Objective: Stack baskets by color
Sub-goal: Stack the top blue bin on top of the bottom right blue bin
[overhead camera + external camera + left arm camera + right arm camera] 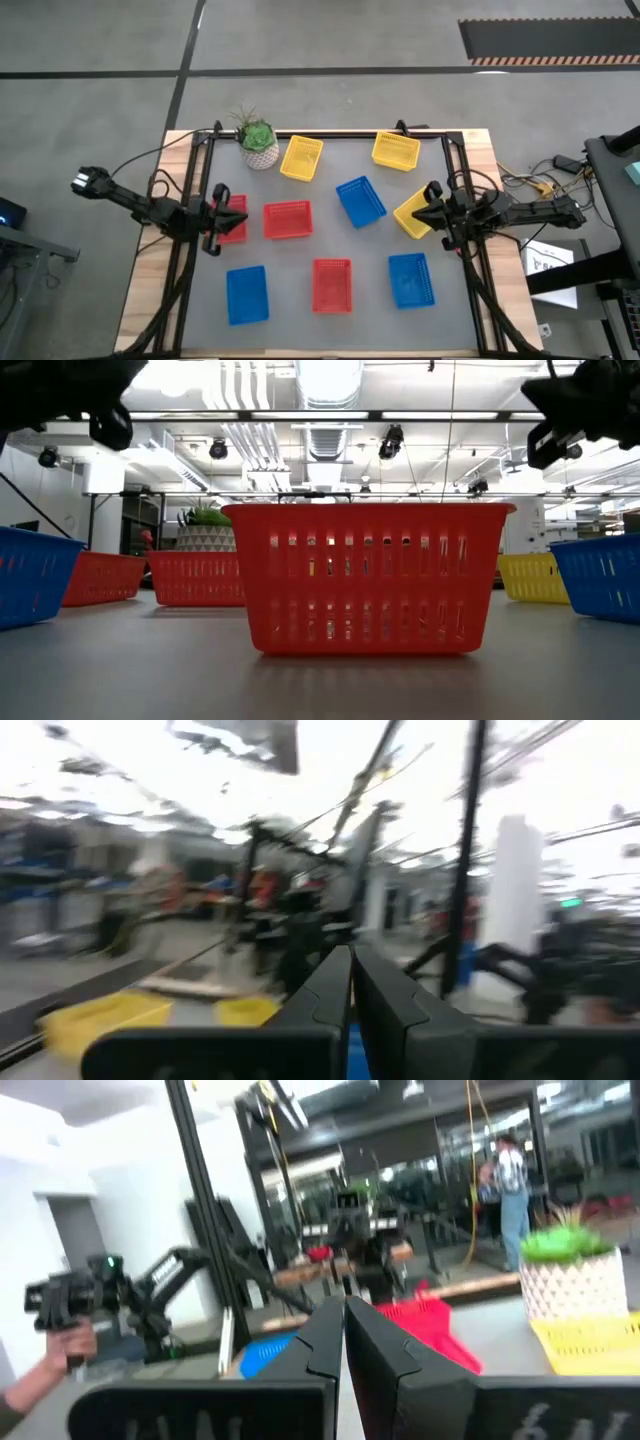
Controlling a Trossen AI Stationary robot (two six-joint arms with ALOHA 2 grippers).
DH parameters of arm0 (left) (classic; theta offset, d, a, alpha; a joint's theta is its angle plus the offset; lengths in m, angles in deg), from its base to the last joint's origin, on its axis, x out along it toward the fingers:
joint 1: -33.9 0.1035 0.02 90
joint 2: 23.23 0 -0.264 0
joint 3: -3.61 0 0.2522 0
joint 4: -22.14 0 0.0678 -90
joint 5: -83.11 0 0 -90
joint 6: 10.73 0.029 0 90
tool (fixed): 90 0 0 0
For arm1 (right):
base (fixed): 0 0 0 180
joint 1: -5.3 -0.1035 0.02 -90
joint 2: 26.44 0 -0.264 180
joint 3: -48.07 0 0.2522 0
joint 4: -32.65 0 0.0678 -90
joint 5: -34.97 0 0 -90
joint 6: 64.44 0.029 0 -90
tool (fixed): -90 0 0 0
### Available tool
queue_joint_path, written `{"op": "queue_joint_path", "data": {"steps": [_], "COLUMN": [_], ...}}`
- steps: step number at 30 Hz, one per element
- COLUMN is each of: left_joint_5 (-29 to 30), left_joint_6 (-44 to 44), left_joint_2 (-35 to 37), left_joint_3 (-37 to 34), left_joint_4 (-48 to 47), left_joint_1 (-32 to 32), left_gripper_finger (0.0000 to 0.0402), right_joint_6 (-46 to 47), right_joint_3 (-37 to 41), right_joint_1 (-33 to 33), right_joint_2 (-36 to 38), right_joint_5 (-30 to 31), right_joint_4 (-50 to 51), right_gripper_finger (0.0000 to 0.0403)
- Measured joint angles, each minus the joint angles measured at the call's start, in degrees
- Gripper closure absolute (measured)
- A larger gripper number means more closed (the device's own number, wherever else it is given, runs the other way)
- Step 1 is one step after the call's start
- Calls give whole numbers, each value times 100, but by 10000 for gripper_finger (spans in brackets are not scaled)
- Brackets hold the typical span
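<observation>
The blue basket farthest back, beside the yellow basket, is next for my right gripper, which should go there and close on that blue basket's front short edge (372,220).
Several baskets lie singly on the grey mat, none stacked. Red baskets (288,219) (332,284) sit in the middle, and a third red basket (234,228) lies partly under my left gripper (240,216), which is shut and hovers at the left edge. Blue baskets (360,200) (247,294) (411,279) are spread across the front and centre. Two yellow baskets (301,157) (396,150) lie at the back. A third yellow basket (411,216) sits under my shut right gripper (420,212). The nearest red basket (365,580) fills the low view. Both grippers (351,952) (343,1305) hold nothing.
A green plant in a white pot (258,143) stands at the back left corner. A black frame (330,134) rims the mat. Beyond the table, a person's hand (62,1342) holds a dark device and another person (512,1180) stands far back.
</observation>
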Motion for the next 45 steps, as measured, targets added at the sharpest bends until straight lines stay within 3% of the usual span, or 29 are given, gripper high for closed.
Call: {"op": "queue_joint_path", "data": {"steps": [6,13,24,38,45], "left_joint_5": [-780,-1057,-1044,-913,-175], "left_joint_6": [2,-2,-9,59,791], "left_joint_2": [-653,-1604,-2732,-3185,-2966], "left_joint_3": [0,354,1154,1563,1545], "left_joint_4": [1212,1750,1827,1814,1824], "left_joint_1": [-6,-4,-2,0,0], "left_gripper_finger": [402,402,402,402,402], "right_joint_6": [-20,-322,-666,-1113,-1470], "right_joint_3": [0,0,-523,-1671,-2865], "right_joint_1": [0,0,-4,-260,-534], "right_joint_2": [-610,-1371,-2420,-4582,-5557], "right_joint_5": [11,146,402,397,386], "right_joint_4": [-647,-1216,-1342,-1370,-73], "right_gripper_finger": [394,394,394,394,394]}}
